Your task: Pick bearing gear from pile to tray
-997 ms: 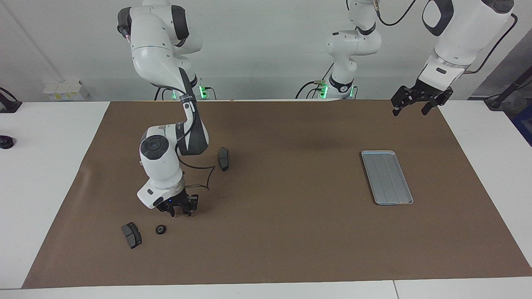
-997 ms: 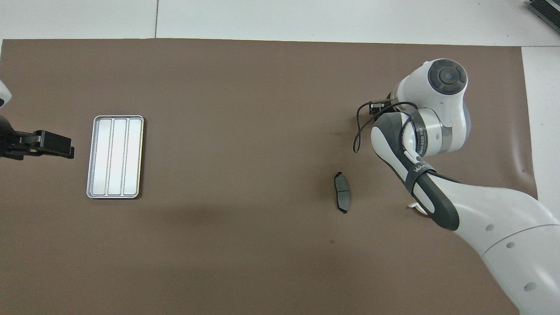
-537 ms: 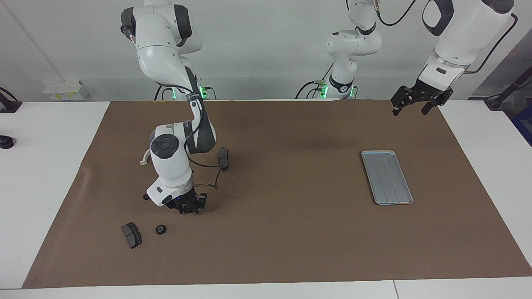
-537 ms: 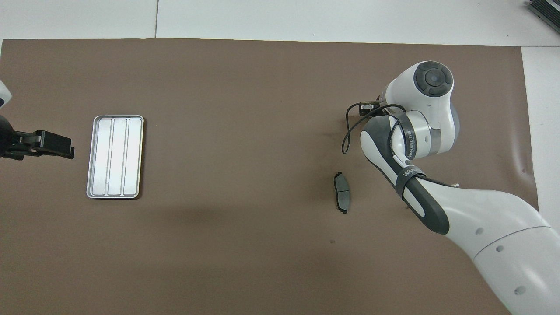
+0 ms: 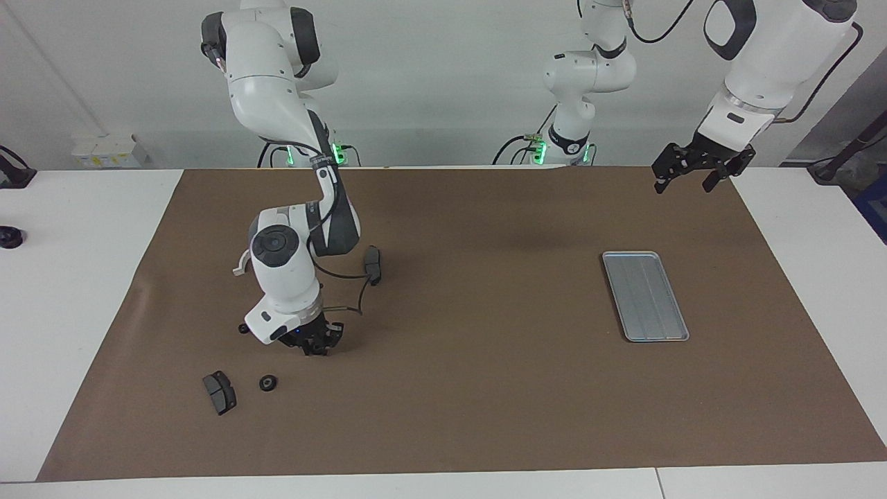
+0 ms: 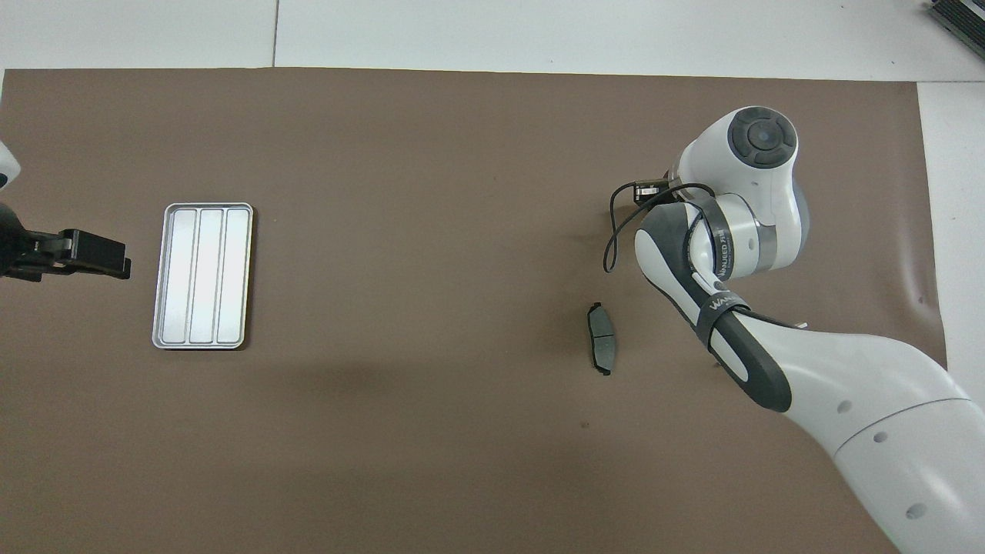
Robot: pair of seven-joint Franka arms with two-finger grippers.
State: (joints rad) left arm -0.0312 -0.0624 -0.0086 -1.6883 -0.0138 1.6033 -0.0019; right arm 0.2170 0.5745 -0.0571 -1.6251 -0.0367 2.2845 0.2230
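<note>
The robot's right gripper will put the bearing gear down on the bare mat (image 6: 373,285) between the tray and the pile, nearer the tray.
My right gripper (image 5: 317,344) hangs low over the brown mat, fingers pointing down; what lies under it is hidden. The pile is spread around it. A black round gear (image 5: 268,382) lies farther from the robots, beside a dark brake pad (image 5: 220,392). A tinier gear (image 5: 242,328) shows next to the wrist. Another brake pad (image 5: 373,264) (image 6: 601,338) lies nearer the robots. A white bracket (image 5: 240,263) peeks out from the arm. The silver tray (image 5: 645,296) (image 6: 202,275) lies bare toward the left arm's end. My left gripper (image 5: 696,177) waits open, raised beside the tray.
The brown mat (image 5: 471,388) covers most of the white table. The right arm's elbow and a looping black cable (image 5: 350,305) hang over the pile area. A wide stretch of bare mat separates the pile from the tray.
The right gripper has shifted away from the gear and brake pad toward the left arm's end of the table and sunk lower to the mat. The left arm has not moved.
</note>
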